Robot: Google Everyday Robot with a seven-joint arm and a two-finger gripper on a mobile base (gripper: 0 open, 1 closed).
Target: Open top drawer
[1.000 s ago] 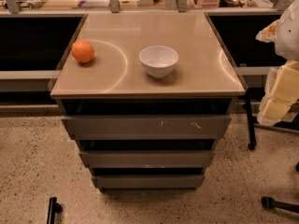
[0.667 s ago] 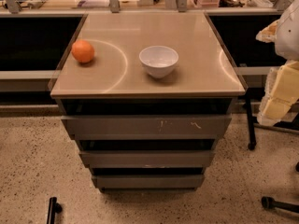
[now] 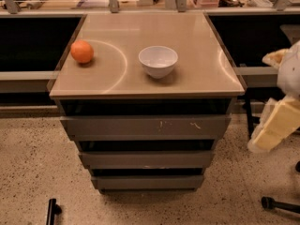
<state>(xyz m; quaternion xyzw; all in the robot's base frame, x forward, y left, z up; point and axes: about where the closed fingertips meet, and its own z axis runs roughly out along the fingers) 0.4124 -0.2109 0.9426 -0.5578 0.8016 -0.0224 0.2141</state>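
Observation:
Next, I move my gripper to the front of the top drawer and close it beside its small whitish scratches (image 3: 205,129), toward the end nearest my arm.
The top drawer (image 3: 117,127) is the widest grey handleless front, just under the beige cabinet top (image 3: 201,74). It has small whitish scratches right of centre. It sits flush with a dark gap above it and looks shut. A white and cream part of my arm (image 3: 280,121) shows at the right edge, beside the cabinet and apart from it. My gripper is partly in view.
Two narrower grey drawer fronts (image 3: 146,159) (image 3: 147,182) sit below the top one. An orange (image 3: 82,51) and a white bowl (image 3: 158,61) rest on the cabinet top. A black caster leg (image 3: 276,204) lies on the speckled floor at right, a black object (image 3: 51,210) at lower left.

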